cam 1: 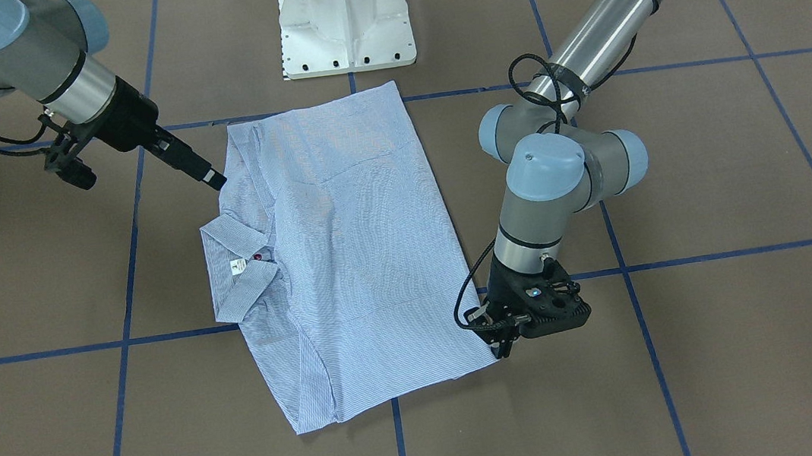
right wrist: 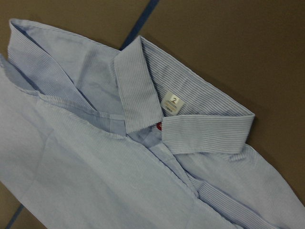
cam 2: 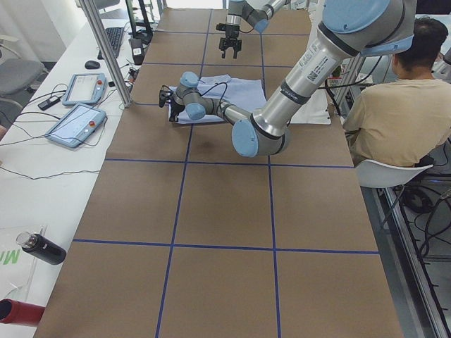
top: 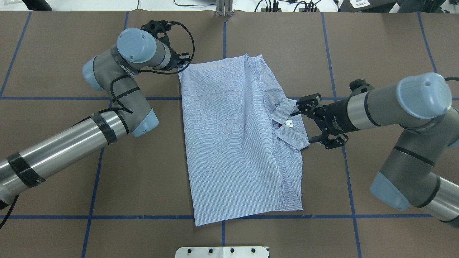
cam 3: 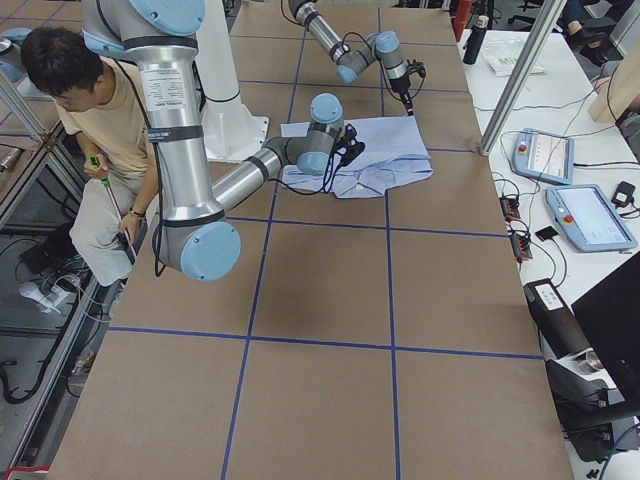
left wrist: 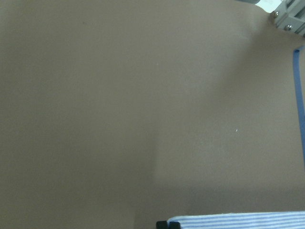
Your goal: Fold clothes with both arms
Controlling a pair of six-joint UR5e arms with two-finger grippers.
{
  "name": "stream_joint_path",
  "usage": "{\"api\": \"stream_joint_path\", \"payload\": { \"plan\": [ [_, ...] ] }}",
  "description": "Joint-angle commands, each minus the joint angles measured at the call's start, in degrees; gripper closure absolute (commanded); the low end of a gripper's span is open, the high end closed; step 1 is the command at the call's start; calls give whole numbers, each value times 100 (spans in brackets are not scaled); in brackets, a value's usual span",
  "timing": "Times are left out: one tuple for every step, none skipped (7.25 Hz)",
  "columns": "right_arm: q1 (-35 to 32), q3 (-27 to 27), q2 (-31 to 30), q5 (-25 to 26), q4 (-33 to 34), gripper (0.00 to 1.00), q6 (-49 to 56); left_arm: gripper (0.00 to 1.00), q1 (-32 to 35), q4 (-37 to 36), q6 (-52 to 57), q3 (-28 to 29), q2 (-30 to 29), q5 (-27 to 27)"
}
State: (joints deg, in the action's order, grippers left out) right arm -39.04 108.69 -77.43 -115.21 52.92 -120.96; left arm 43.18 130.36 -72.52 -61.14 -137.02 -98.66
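Observation:
The robot's right gripper should next go to the edge [cam 1: 259, 124] of the striped shirt nearest the white pedestal base and close beside the shirt's collar-side corner.
The light blue-and-white striped shirt [cam 1: 363, 256] [top: 233, 139] lies folded flat on the brown table, with its collar, white tag [right wrist: 172, 103] and one dark red button toward my right arm. My right gripper [top: 303, 123] [cam 1: 213, 177] is open and empty. It hovers over the collar edge. My left gripper [cam 1: 499, 343] [top: 183, 59] is low at the shirt's far corner on my left side. Its fingers look closed together on that corner. The left wrist view shows only a strip of shirt edge [left wrist: 238, 220] at the bottom.
The white pedestal base [cam 1: 344, 21] [top: 222, 252] stands just behind the shirt. A seated person [cam 2: 394, 105] [cam 3: 90, 120] is beside the base. Teach pendants [cam 2: 77, 105] [cam 3: 545, 155] and bottles [cam 2: 42, 248] lie on side benches. Blue tape lines cross the table.

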Motion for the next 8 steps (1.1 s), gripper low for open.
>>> {"api": "stream_joint_path", "payload": {
  "plan": [
    [534, -827, 849, 1268, 34, 0, -15, 0, 67, -36, 185, -535, 287, -57],
    [938, -823, 896, 1909, 287, 0, -24, 0, 111, -45, 194, -1131, 690, -66],
    [1273, -649, 879, 2220, 672, 0, -33, 0, 137, -124, 194, -1442, 911, -162],
    [1859, -282, 809, 2832, 1424, 0, -33, 0, 138, -229, 186, -1540, 931, -180],
    [2248, 122, 774, 3151, 2145, 0, -50, 0, 138, -230, 160, -1541, 922, -180],
    [2513, 318, 626, 3328, 2405, 0, -225, 0, 138, -230, 142, -1541, 922, -180],
    [2629, 398, 528, 3347, 2451, 0, -522, 0, 129, -230, 133, -1541, 922, -180],
    [2778, 512, 388, 3356, 2590, 1, -717, 0, 129, -230, 124, -1541, 914, -180]
  ]
}}
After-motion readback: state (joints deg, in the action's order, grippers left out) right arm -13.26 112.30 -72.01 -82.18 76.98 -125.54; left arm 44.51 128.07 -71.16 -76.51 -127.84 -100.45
